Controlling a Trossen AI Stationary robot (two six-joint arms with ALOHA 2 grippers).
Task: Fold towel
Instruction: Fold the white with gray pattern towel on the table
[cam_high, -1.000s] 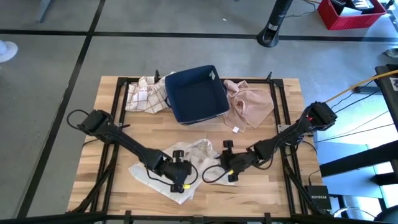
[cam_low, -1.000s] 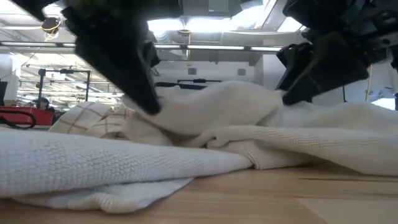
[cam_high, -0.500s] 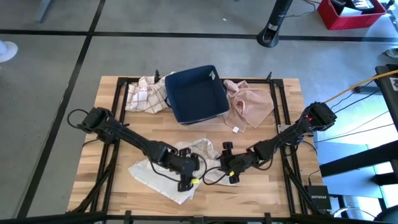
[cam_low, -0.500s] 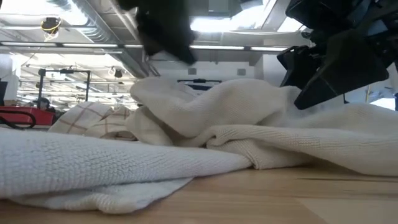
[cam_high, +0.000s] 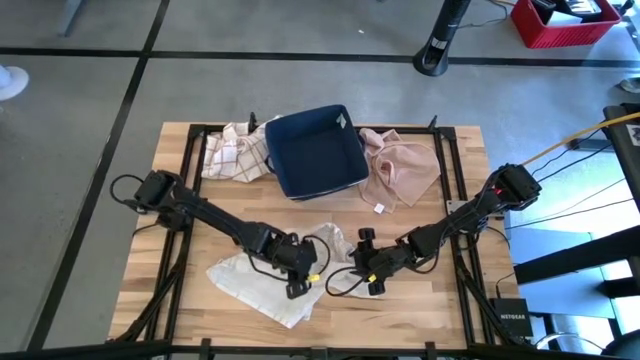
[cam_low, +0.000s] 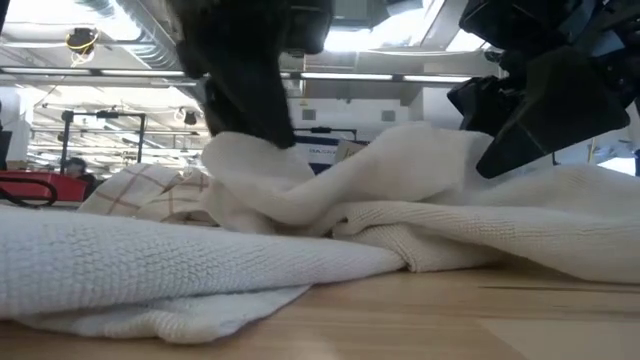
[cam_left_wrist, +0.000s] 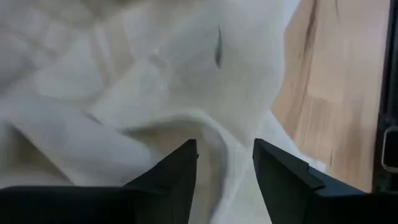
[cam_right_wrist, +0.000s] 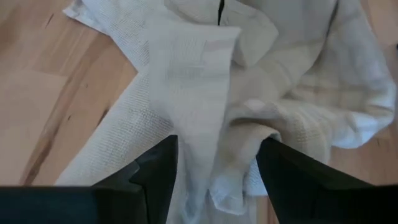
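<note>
The towel is lying in a bunch with its edge curled up under my left gripper, so that gripper should pinch that towel edge (cam_left_wrist: 225, 155) and hold it up for my right gripper.
A cream-white towel (cam_high: 268, 278) lies crumpled on the wooden table, near its front edge and a little left of the middle. Its raised folds (cam_low: 400, 180) pile up at the towel's right end. My left gripper (cam_high: 300, 264) stands open over those folds, fingers pointing down, with a ridge of cloth (cam_left_wrist: 186, 121) in front of the fingertips. My right gripper (cam_high: 361, 266) is open at the towel's right end, and a strip of towel (cam_right_wrist: 199, 93) runs between its fingers. My left gripper has its open fingers (cam_left_wrist: 180, 171) just above the towel's ridge, coming from above. I cannot tell whether they touch the cloth. My right gripper stands astride a raised fold (cam_right_wrist: 214, 155) at the towel's right end, one open finger (cam_right_wrist: 158, 165) on each side. The fold lies slack on the table.
A dark blue bin (cam_high: 315, 150) stands at the back middle. A checked cloth (cam_high: 232, 152) lies to its left and a pink cloth (cam_high: 405, 168) to its right. Bare wood (cam_high: 440, 300) shows at the near right.
My left gripper has lifted off the towel's near part, gone a little toward the far edge and the right, and come down again over the raised folds. The towel's middle hump is still raised, while its flat left part has stayed on the table.
</note>
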